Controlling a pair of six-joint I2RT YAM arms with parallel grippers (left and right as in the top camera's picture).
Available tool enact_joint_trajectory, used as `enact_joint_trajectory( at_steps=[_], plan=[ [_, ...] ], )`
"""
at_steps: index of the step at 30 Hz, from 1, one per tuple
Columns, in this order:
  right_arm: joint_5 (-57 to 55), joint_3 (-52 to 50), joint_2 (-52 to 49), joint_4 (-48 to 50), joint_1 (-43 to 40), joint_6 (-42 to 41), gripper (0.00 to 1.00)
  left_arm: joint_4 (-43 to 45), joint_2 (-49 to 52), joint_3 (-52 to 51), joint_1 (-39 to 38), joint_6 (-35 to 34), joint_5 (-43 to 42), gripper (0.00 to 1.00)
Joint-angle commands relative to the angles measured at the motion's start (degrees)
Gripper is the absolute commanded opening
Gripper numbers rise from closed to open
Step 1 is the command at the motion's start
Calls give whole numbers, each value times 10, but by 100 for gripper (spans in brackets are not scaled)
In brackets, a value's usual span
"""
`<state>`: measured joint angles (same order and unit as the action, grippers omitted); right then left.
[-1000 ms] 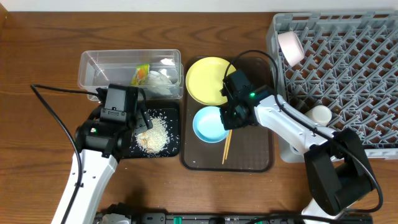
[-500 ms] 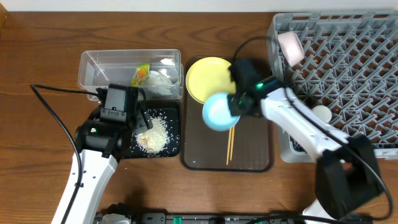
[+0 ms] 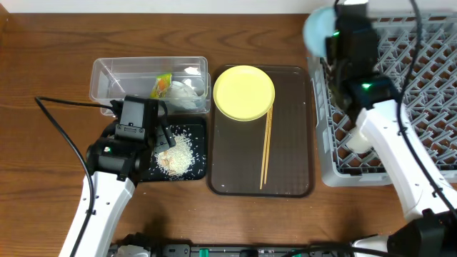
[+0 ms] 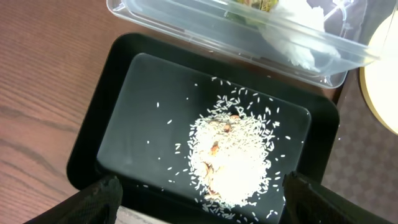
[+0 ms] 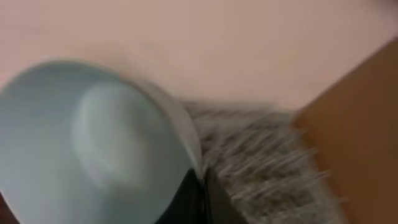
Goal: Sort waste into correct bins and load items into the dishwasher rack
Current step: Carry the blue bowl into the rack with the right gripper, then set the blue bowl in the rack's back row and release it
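Observation:
Next, I set the light blue bowl among the far pegs of the grey dishwasher rack [image 3: 379,46] with my right gripper.
My right gripper [image 3: 337,37] is shut on the rim of the light blue bowl [image 3: 318,30] and holds it in the air over the far left corner of the grey dishwasher rack [image 3: 414,86]. In the right wrist view the jaws [image 5: 202,182] pinch the bowl's rim [image 5: 93,137]. The yellow plate [image 3: 244,93] and the chopsticks [image 3: 265,146] lie on the brown tray [image 3: 289,178]. My left gripper [image 4: 208,205] is open and empty above the black tray [image 4: 124,112], which holds the rice [image 4: 233,155]. The cup in the rack's far left corner is hidden behind my right arm.
The clear tub [image 3: 114,78] holds the snack wrapper [image 3: 161,86] and the tissue [image 3: 187,93]. Another small white cup [image 3: 355,140] shows partly beside my right arm at the rack's left side. The left arm's cable [image 3: 64,114] runs across the table.
My right gripper has lifted the blue bowl off the brown tray and carried it up and right to the rack's far left corner. The left arm has not moved.

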<state>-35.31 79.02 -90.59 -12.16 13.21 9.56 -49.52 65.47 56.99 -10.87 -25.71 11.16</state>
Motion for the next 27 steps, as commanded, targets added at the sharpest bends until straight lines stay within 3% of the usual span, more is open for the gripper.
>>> enact_joint_trajectory(
  at_steps=[1,8,13,20,27],
  plan=[
    [-84,6,-12,60,-39,139,1,2,0,2,3,-6,14,86],
    [-82,6,-65,180,-110,231,1,6,0,2,3,-6,14,86],
    [-83,6,-124,254,-143,245,1,5,0,2,3,-5,14,86],
    [-82,6,-196,305,-164,263,1,5,0,2,3,-5,14,86],
    [-103,6,-260,339,-167,360,1,5,0,2,3,-5,14,86]
  ],
)
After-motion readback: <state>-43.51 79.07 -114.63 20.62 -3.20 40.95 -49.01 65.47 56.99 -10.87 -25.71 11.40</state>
